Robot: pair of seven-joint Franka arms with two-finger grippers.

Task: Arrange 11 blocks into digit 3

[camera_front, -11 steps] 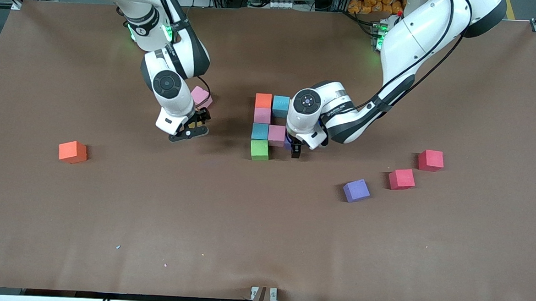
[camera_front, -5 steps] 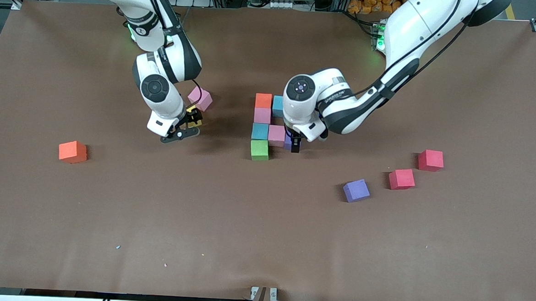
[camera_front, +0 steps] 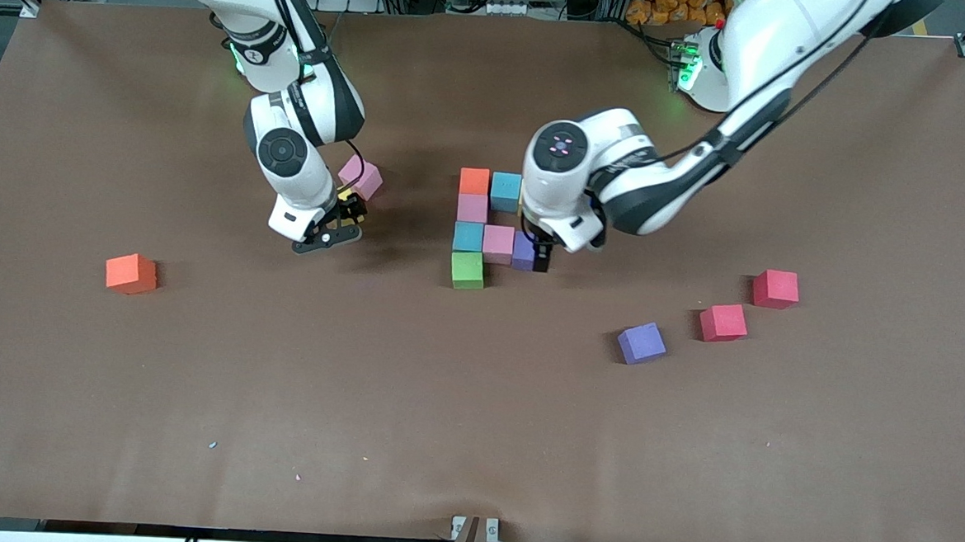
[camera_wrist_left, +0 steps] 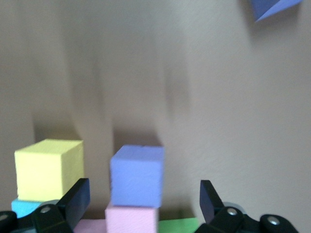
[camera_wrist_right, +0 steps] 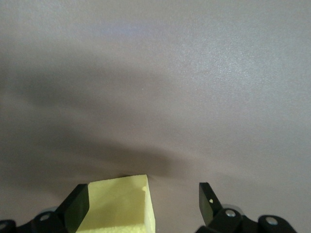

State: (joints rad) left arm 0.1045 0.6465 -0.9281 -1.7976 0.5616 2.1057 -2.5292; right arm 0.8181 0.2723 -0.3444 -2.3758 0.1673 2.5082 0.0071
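Observation:
The loose purple block (camera_front: 641, 344) (camera_wrist_left: 273, 7) near the red blocks, away from the cluster, is next for my left gripper, which should go there and close on the block's sides.
Several blocks form a cluster mid-table: orange (camera_front: 475, 180), blue (camera_front: 505, 190), pink (camera_front: 472, 208), blue (camera_front: 468, 236), pink (camera_front: 498, 244), purple (camera_front: 523, 251) and green (camera_front: 467, 270). My left gripper (camera_front: 540, 256) (camera_wrist_left: 145, 194) hangs open over the purple block (camera_wrist_left: 136, 175), with gaps on both sides. A yellow block (camera_wrist_left: 48, 169) sits beside it in the cluster. My right gripper (camera_front: 329, 226) (camera_wrist_right: 144, 201) is open around another yellow block (camera_wrist_right: 116, 204) (camera_front: 344, 198), which lies close to one finger.
A pink block (camera_front: 361, 175) lies just beside the right gripper. Loose blocks: orange (camera_front: 130, 273) toward the right arm's end; purple (camera_front: 641, 343) and two red (camera_front: 723, 322) (camera_front: 776, 288) toward the left arm's end.
The left gripper has drawn up and toward the left arm's end, uncovering the purple block beside the pink one. The right gripper shifted slightly around the yellow block.

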